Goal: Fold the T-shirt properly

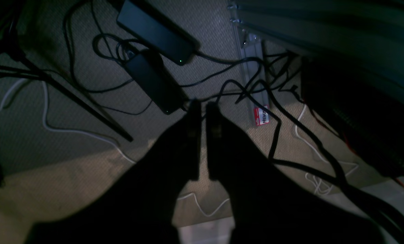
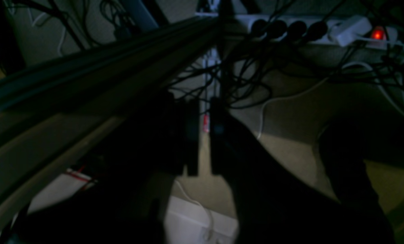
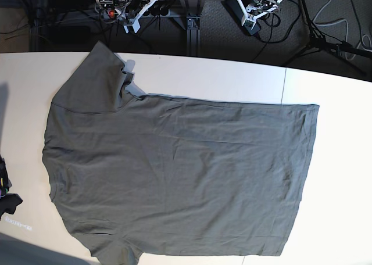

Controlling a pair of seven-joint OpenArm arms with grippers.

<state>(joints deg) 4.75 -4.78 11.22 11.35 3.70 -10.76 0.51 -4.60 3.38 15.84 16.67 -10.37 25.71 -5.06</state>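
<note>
I should next move my right gripper to the near sleeve's shoulder end [image 3: 74,83] and close it there on the dark olive-grey T-shirt.
The dark olive-grey T-shirt [image 3: 180,172] lies spread flat on the white table [image 3: 343,160], neck side to the left and hem to the right. One sleeve [image 3: 96,79] points to the far left corner; the other sleeve [image 3: 113,253] is at the near edge. Both arms are parked beyond the table's far edge, well away from the shirt. My left gripper [image 3: 251,18] [image 1: 203,105] and my right gripper [image 3: 135,22] [image 2: 203,101] hang over the floor. Each has its fingers nearly together and holds nothing. The shirt shows in neither wrist view.
A black object [image 3: 7,189] sits at the table's left edge. A seam [image 3: 285,85] crosses the table on the right. Below the grippers are power bricks [image 1: 154,30], tangled cables [image 1: 276,112], a power strip [image 2: 324,28], a metal frame rail [image 2: 86,78] and a tripod leg [image 3: 325,41].
</note>
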